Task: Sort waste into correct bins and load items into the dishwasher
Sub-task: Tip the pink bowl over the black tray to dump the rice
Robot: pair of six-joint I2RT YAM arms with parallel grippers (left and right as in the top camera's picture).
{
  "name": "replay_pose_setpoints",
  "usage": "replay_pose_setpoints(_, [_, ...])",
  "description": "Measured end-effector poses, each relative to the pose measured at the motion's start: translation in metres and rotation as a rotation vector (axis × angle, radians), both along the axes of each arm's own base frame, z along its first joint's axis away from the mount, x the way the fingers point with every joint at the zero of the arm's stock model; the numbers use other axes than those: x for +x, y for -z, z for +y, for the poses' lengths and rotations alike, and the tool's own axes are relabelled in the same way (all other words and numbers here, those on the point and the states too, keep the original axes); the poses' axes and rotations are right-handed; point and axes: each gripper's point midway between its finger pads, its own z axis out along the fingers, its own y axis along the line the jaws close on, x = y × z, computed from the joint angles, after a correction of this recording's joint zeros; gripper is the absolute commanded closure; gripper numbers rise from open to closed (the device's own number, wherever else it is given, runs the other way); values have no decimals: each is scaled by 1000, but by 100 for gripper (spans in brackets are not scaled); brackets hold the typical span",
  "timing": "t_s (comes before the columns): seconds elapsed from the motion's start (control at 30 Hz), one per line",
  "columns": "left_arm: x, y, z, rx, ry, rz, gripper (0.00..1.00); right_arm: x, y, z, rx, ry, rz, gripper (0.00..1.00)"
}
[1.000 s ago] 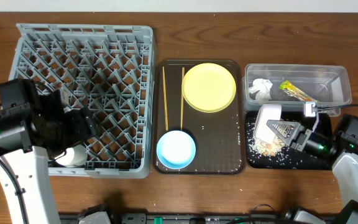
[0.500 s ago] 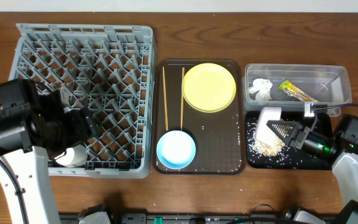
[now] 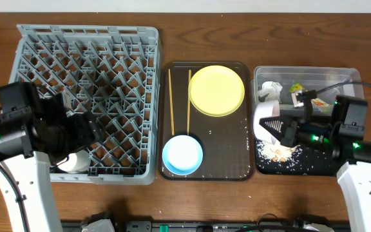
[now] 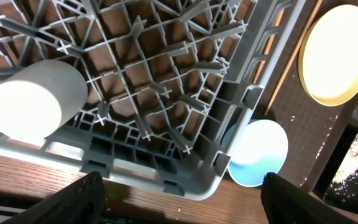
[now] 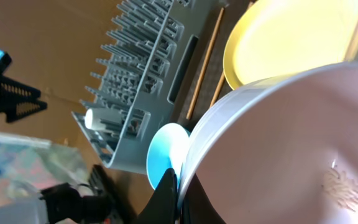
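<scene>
Next, I set the small white bowl on the brown tray (image 3: 227,143) beside the blue bowl with my right gripper.
My right gripper (image 3: 282,132) is shut on the rim of the small white bowl (image 3: 265,119), held tilted above the black tray (image 3: 301,166), where crumbs (image 3: 275,151) lie. In the right wrist view the fingers (image 5: 178,186) pinch the bowl (image 5: 291,137), and a few crumbs (image 5: 344,180) cling inside. The clear container (image 3: 340,76) holds the tissue (image 3: 270,90) and the wrapper (image 3: 297,90). The yellow plate (image 3: 216,90), blue bowl (image 3: 183,154) and chopsticks (image 3: 171,103) lie on the brown tray. My left gripper (image 3: 82,129) is open and empty over the front left of the grey dish rack (image 3: 89,38).
The dark brown serving tray (image 3: 230,161) sits between the rack and the two bins. A white cup (image 3: 73,161) lies at the middle of the rack's front edge, also seen in the left wrist view (image 4: 36,99). The wooden table's front edge runs close below the rack.
My right arm has swung up and leftward, carrying the white bowl left and tilting it more steeply over the black tray. The left arm has not moved.
</scene>
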Motion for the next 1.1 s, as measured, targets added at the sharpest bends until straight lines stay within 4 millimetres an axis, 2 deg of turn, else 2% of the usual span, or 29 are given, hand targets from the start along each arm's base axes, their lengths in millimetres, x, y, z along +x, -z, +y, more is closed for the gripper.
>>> replay_pose_setpoints(0.2, [0, 0, 0, 0, 0, 0, 19, 0, 2, -7, -1, 46, 39, 99])
replay_pose_setpoints(0.4, [0, 0, 0, -1, 0, 1, 19, -8, -34, -2, 203, -85, -87, 99])
replay_pose_setpoints(0.53, [0, 0, 0, -1, 0, 2, 19, -4, -39, -17, 252, -63, -120, 99])
replay_pose_setpoints(0.63, [-1, 0, 0, -2, 0, 5, 19, -4, -31, -33, 298, -13, -114, 99])
replay_pose_setpoints(0.8, [-1, 0, 0, -2, 0, 6, 18, -11, 3, -56, 384, 95, -44, 99])
replay_pose_setpoints(0.9, [-1, 0, 0, -2, 0, 5, 19, -14, 17, -61, 423, 128, -8, 99])
replay_pose_setpoints(1.1, [-2, 1, -1, -3, 0, 8, 19, -9, 16, -63, 420, 109, -59, 99])
